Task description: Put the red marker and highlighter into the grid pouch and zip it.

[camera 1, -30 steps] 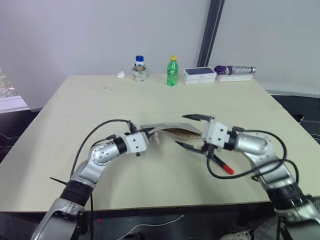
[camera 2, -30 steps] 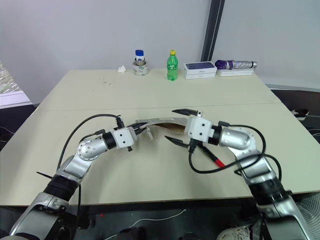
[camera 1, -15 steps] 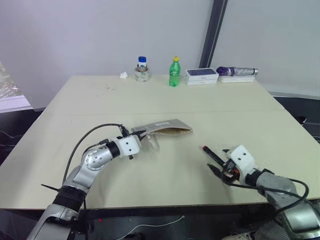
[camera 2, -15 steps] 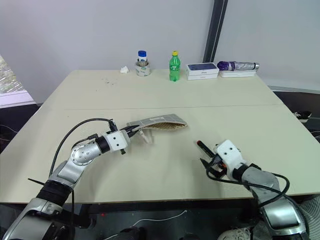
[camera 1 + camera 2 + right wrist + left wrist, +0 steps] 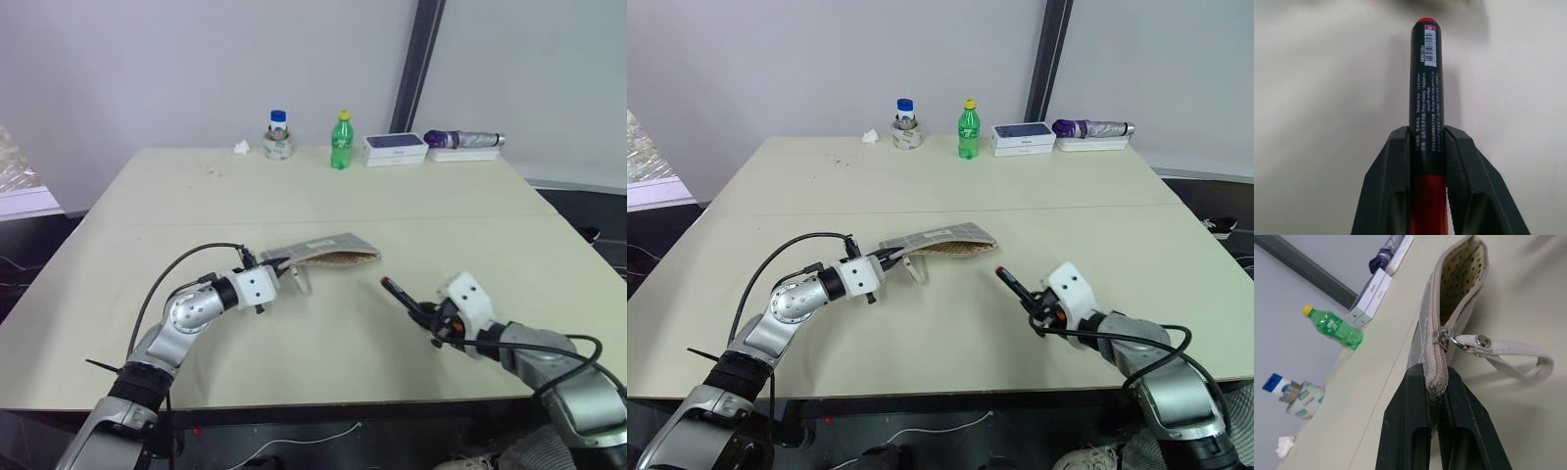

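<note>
Next, I drop the red marker, now a hand's width short of the pouch, from my right gripper inside the grid pouch's gaping opening (image 5: 343, 260), along the dotted yellow lining.
The grid pouch (image 5: 328, 251) lies at the table's middle, one end raised off the surface. Its mouth gapes and the dotted yellow lining (image 5: 1462, 279) shows inside. My left gripper (image 5: 1432, 377) is shut on the zip end of the pouch, just behind the metal pull (image 5: 1442, 339) and its white strap (image 5: 1508, 355). At the front right, my right gripper (image 5: 429, 315) is shut on the red marker (image 5: 1426, 88). The marker's black barrel sticks out past the fingers and points toward the pouch, a hand's width short of it. The highlighter is out of view.
Along the table's (image 5: 196, 196) far edge stand a blue-lidded jar (image 5: 278, 137), a green bottle (image 5: 339, 140), a white box (image 5: 395, 148) and a folded purple umbrella (image 5: 460, 139). A scrap of tissue (image 5: 238, 147) lies beside the jar.
My right gripper came away from the pouch mouth, dropped to the marker on the table at the front right and shut on it. The left gripper kept its hold.
</note>
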Motion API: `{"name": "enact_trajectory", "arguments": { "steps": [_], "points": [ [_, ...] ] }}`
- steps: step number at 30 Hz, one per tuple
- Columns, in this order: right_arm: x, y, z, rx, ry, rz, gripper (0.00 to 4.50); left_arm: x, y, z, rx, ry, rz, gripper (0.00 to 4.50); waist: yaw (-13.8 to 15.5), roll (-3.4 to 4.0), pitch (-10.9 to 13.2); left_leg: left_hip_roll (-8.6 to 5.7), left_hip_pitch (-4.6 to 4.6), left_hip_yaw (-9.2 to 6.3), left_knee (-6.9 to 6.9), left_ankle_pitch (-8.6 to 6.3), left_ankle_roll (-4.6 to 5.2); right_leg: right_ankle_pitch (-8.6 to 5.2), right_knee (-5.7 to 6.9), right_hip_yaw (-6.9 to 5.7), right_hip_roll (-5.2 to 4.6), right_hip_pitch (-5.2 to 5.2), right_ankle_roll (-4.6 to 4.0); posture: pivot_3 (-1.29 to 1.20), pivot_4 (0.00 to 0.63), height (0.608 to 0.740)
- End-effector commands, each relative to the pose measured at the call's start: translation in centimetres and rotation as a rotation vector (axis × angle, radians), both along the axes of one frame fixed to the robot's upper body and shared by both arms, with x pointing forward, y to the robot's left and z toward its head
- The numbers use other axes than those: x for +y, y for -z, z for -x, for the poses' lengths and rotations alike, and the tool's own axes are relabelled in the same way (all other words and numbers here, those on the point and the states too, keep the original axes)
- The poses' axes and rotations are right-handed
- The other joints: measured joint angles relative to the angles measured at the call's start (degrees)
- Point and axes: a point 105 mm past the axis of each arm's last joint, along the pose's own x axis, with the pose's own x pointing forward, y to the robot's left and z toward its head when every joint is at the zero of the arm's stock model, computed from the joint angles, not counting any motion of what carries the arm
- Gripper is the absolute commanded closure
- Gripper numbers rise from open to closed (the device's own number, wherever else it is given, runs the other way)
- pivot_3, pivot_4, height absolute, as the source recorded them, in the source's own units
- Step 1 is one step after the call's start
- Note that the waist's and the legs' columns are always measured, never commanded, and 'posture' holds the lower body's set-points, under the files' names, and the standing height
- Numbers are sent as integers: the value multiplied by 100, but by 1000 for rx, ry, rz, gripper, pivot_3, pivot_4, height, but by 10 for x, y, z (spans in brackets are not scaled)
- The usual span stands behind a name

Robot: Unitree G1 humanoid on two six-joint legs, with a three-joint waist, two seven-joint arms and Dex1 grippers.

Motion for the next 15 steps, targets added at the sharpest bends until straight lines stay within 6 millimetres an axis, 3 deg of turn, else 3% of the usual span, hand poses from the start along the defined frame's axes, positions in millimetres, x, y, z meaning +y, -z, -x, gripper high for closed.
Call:
{"name": "enact_trajectory", "arguments": {
  "steps": [1,7,15],
  "points": [
    [14,-4,5,-69,-109,96,4100,-6,-12,3,-46,26,15,4500,15,-1,0,-1,-1,1,0,0,0,0,-1,0,-1,0,0,0,150,740],
    [15,-14,-20,-129,-84,137,4100,-13,-10,7,-53,58,20,4500,6,-1,1,-2,-6,1,24,-3,5,4,1,0,-2,5,8,0,150,740],
    [16,-20,-36,-189,-108,201,4100,-20,-7,11,-52,76,18,4500,19,-1,1,-3,-12,1,23,-6,9,4,-1,0,-4,1,8,0,150,740]
  ]
}}
